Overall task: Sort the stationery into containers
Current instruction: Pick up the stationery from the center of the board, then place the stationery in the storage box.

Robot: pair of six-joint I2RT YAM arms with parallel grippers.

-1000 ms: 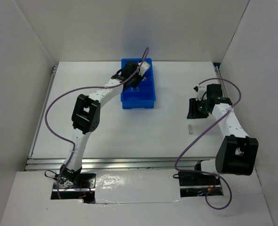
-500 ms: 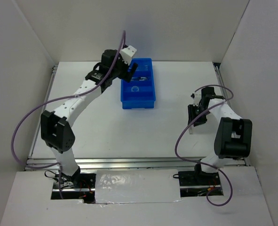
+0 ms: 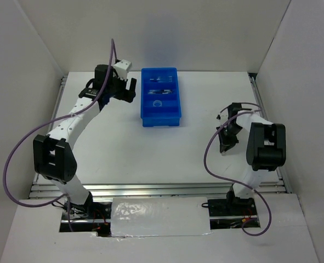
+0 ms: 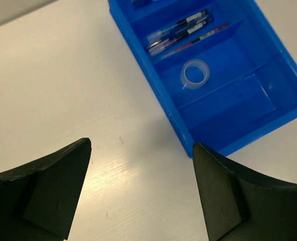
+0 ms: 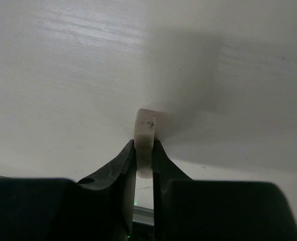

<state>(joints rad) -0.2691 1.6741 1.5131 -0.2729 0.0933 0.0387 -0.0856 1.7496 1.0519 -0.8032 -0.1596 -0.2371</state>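
Observation:
The white eraser stub, now down at the table, will go down from my right gripper into the blue tray's empty front compartment (image 3: 157,116), beside the clear tape ring's.
The blue tray (image 3: 162,116) stands at the back centre of the table. In the left wrist view (image 4: 238,100) one compartment holds dark-blue pens and a red pen (image 4: 181,31), and another holds the clear tape ring (image 4: 195,74). My left gripper (image 3: 123,87) is open and empty, just left of the tray above the table (image 4: 140,146). My right gripper (image 3: 226,143) is down at the table on the right. In the right wrist view (image 5: 144,148) it is shut on the white eraser stub (image 5: 144,131), which stands on edge between the fingers.
White walls enclose the table on the left, back and right. The right wall and table rail (image 3: 253,87) are close to the right arm. The tray's nearest compartment (image 4: 223,118) shows nothing in it.
My left gripper has pulled out of the tray and swung left, open. My right gripper has come down toward the near side onto the eraser and now pinches it.

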